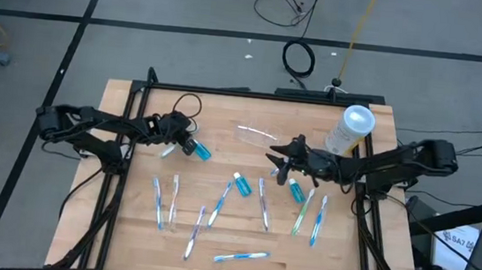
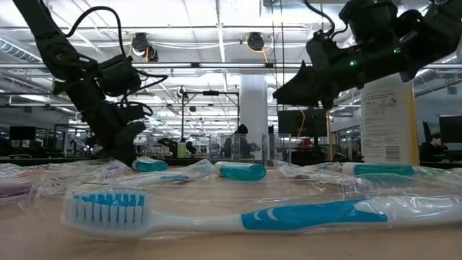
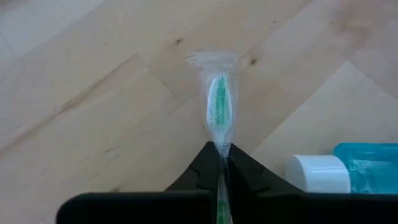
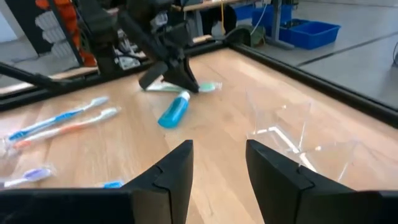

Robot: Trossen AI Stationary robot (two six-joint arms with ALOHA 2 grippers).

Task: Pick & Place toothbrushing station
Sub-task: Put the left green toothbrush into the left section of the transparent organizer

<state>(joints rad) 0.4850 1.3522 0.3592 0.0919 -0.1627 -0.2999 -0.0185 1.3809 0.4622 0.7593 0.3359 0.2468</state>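
My left gripper will let go of the green toothbrush in the clear plastic holder's end [image 1: 241, 131] that is farthest away from my right gripper.
The toothbrushing station [image 1: 258, 137], a clear plastic holder, lies on the wooden table at the far middle; it also shows in the right wrist view [image 4: 298, 134]. My right gripper [image 1: 276, 160] is open and empty just on the near-right side of the holder, its fingers [image 4: 180, 168] pointing toward the left. My left gripper [image 1: 170, 146] is at the table's left and is shut on a green toothbrush [image 3: 219, 106] in a clear wrapper. A small blue mouthwash bottle [image 1: 199, 150] lies right beside it. My left gripper pinches the wrapped green toothbrush between its two fingers at the neck, just behind the bristle head [image 3: 222, 148]. The fingers lie along the brush, and the head sticks out past the fingertips. I cannot tell whether the brush is lifted or rests on the table.
A whitish translucent bottle with a round white top [image 1: 351, 128] stands at the far right. Several wrapped toothbrushes [image 1: 216, 208] and two more small mouthwash bottles [image 1: 240, 185] [image 1: 296, 191] lie across the near half. A black frame [image 1: 254, 92] borders the table.
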